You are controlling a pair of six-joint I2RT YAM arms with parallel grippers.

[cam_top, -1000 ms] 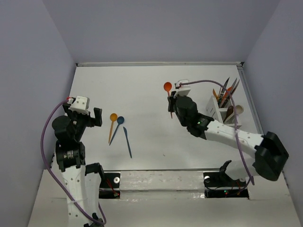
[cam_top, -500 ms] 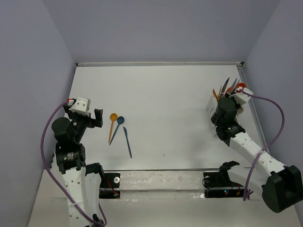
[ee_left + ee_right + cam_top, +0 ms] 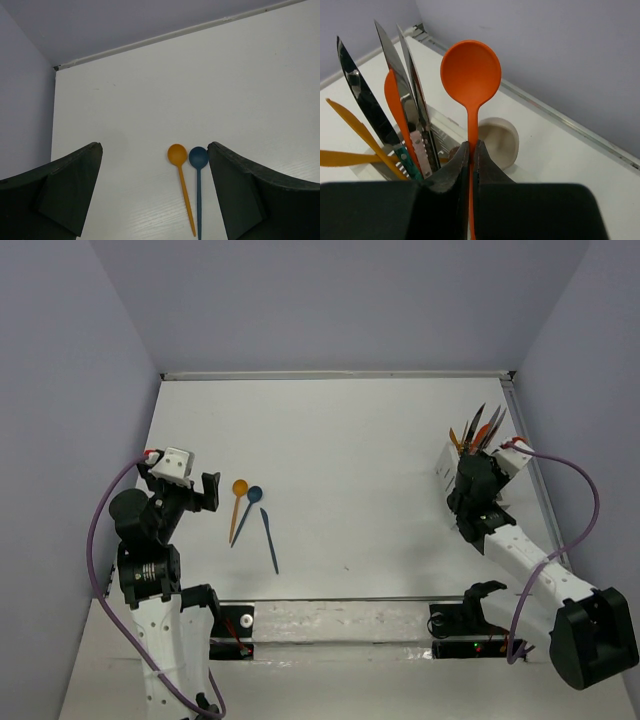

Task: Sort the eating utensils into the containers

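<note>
I will use my right gripper to let go of the orange spoon, now upright over the white caddy, in the white caddy's near compartment [image 3: 489,483] [image 3: 464,161], against the bowl of the beige spoon.
My right gripper [image 3: 471,148] is shut on the handle of an orange spoon [image 3: 471,70], which stands upright, bowl up, over the white caddy [image 3: 441,128]. Several knives [image 3: 395,75] stand in that caddy, silver, orange and yellow, and a beige spoon bowl [image 3: 501,141] shows just behind the orange spoon. From above, the right gripper [image 3: 474,476] sits at the caddy [image 3: 445,464] on the right. A yellow-orange spoon [image 3: 236,507], a blue spoon [image 3: 247,510] and a blue knife [image 3: 269,540] lie left of centre. My left gripper [image 3: 190,495] hangs open beside them, and the two spoons [image 3: 180,172] show between its fingers.
The right wall and the table's raised right edge [image 3: 528,455] run close behind the caddy. The back edge [image 3: 165,36] of the table meets the grey wall. White tabletop [image 3: 350,460] lies between the two arms.
My right arm has swung from the table's middle to the right with the orange spoon and settled at the caddy. The left arm has hardly moved.
</note>
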